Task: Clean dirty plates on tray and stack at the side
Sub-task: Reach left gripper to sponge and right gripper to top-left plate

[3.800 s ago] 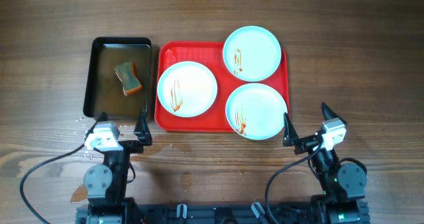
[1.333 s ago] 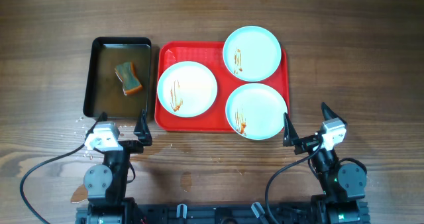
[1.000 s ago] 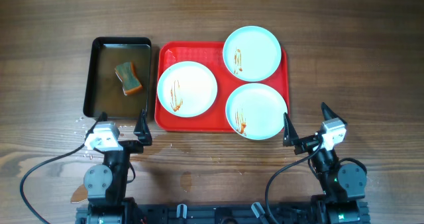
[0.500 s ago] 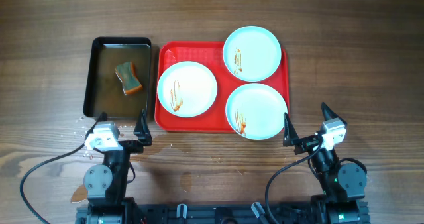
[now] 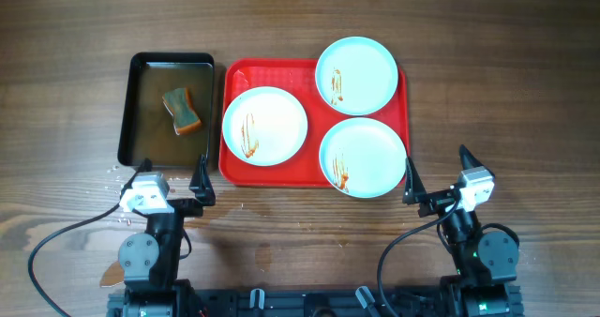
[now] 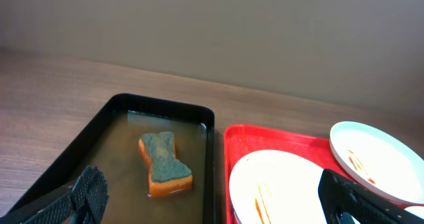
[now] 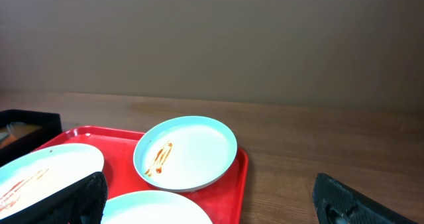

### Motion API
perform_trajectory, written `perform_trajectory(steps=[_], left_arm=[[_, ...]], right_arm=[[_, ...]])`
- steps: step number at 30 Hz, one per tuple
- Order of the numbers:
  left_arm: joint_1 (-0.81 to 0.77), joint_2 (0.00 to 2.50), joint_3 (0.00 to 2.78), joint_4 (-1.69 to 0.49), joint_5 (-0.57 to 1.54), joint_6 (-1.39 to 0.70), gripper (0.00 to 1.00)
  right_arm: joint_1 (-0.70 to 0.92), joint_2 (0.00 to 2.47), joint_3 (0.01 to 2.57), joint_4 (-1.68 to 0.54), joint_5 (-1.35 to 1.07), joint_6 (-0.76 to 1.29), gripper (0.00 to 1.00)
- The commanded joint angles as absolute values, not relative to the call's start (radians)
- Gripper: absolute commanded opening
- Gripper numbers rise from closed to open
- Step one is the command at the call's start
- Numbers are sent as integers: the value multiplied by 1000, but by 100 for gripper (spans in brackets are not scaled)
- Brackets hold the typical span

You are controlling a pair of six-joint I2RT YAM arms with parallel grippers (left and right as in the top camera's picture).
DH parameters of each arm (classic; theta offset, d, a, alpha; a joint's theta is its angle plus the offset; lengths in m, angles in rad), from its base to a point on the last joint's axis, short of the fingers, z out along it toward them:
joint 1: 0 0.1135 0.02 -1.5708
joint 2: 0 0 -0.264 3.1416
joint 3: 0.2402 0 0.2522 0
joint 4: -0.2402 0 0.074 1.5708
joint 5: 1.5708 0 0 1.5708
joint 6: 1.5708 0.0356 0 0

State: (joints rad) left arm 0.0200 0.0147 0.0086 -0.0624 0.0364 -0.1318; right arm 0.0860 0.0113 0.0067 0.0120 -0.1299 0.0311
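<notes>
Next, I close my left gripper on the narrow middle (image 5: 180, 111) (image 6: 163, 157) of the green-and-orange sponge, because the streaked plates need wiping.
The red tray (image 5: 234, 172) holds three pale plates with reddish-brown streaks: one at the left (image 5: 265, 125), one at the far right corner (image 5: 356, 75), one at the near right (image 5: 364, 158). My left gripper (image 5: 172, 174) is open and empty, at the black tray's near edge, left of the red tray. My right gripper (image 5: 436, 167) is open and empty, beside the tray's near right corner. The left wrist view shows the left plate (image 6: 278, 184) and the far plate (image 6: 371, 151). The right wrist view shows the far plate (image 7: 189, 151), the left plate (image 7: 46, 168) and the near plate (image 7: 159, 211).
A black tray (image 5: 131, 120) of brownish water stands left of the red tray, with a green-and-orange sponge (image 5: 182, 111) lying in it; the sponge also shows in the left wrist view (image 6: 164, 164). Bare wooden table lies right of the red tray (image 7: 318, 151).
My right gripper has shifted very slightly to the right. The plates, trays, sponge and left gripper have not moved.
</notes>
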Motion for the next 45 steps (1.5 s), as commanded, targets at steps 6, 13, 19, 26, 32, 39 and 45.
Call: perform_trajectory(steps=[6,13,19,26,32,39,45], left_arm=[[27,29,83,-20,44,-172,100],[27,432,463,-192,118,-174,100],[27,710,756,-415,146,-191,100],[27,986,984,-705,303,-191,100],[27,1133,985,-735,487,-220,100],[32,1182,987,-710,500,-266,100],[44,1267,1095,-816,268,-413,100]], right_arm=[[81,24,55,15,-117,108,100],[81,310,300,13,-171,57,100],[81,688,600,-87,-321,52,100],[81,1183,1117,-579,-535,53,100],[81,1451,1198,-455,-742,78,100],[81,1592,1197,-419,-867,241,100],[120,1594,1291,-542,-656,235,95]])
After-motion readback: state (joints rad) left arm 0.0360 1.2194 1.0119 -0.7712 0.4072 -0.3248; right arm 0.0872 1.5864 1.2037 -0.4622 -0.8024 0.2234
